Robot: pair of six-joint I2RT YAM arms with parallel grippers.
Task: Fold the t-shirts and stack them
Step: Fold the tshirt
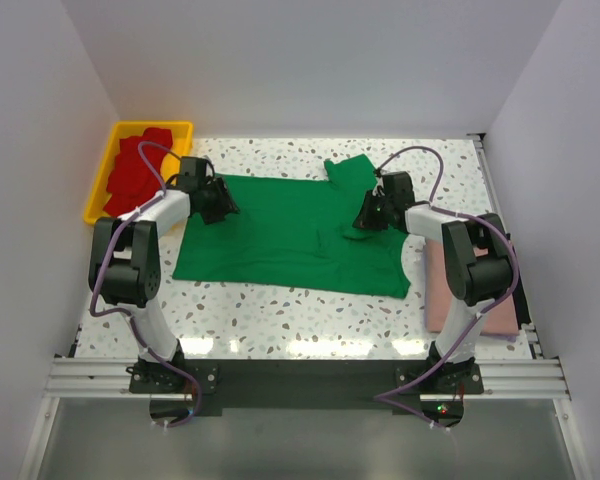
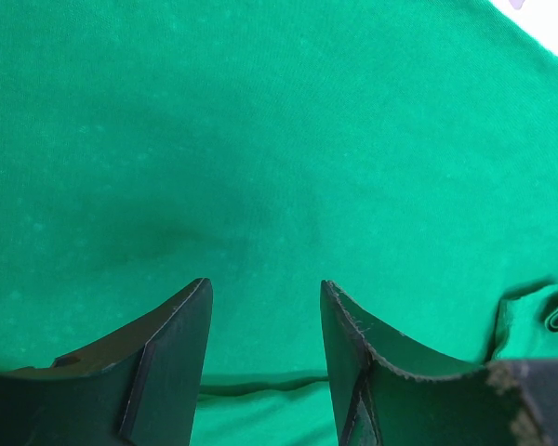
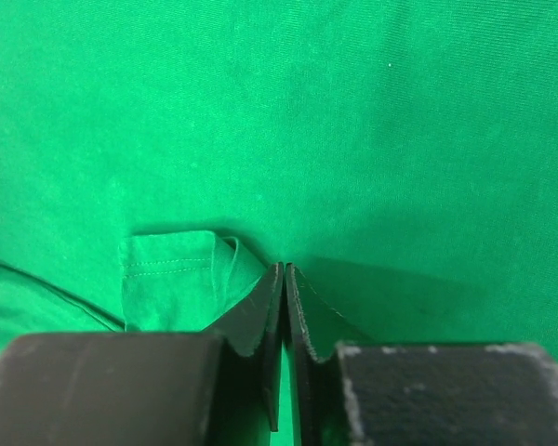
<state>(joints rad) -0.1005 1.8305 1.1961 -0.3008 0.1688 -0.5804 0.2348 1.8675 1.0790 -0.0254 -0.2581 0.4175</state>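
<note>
The hem of the folded-in sleeve lies doubled in a crease beside the right gripper's fingers, so the robot should open and take the sleeve's creased corner (image 3: 250, 266) to smooth it first.
A bright green t-shirt (image 1: 290, 235) lies spread flat across the middle of the table. My left gripper (image 1: 223, 203) is open at the shirt's upper left edge; in the left wrist view (image 2: 265, 283) its fingers straddle green cloth (image 2: 260, 139) with a fold edge between them. My right gripper (image 1: 365, 218) sits on the shirt's right part, shut with a sliver of green cloth (image 3: 307, 111) in its jaws (image 3: 285, 266), next to a folded-in sleeve hem (image 3: 167, 269). A dusty pink shirt (image 1: 438, 295) lies under the right arm. Red shirts (image 1: 135, 175) fill the tray.
The yellow plastic tray (image 1: 150, 125) stands at the back left corner. White walls close in the table on three sides. The arm bases and a metal rail (image 1: 300, 375) run along the near edge.
</note>
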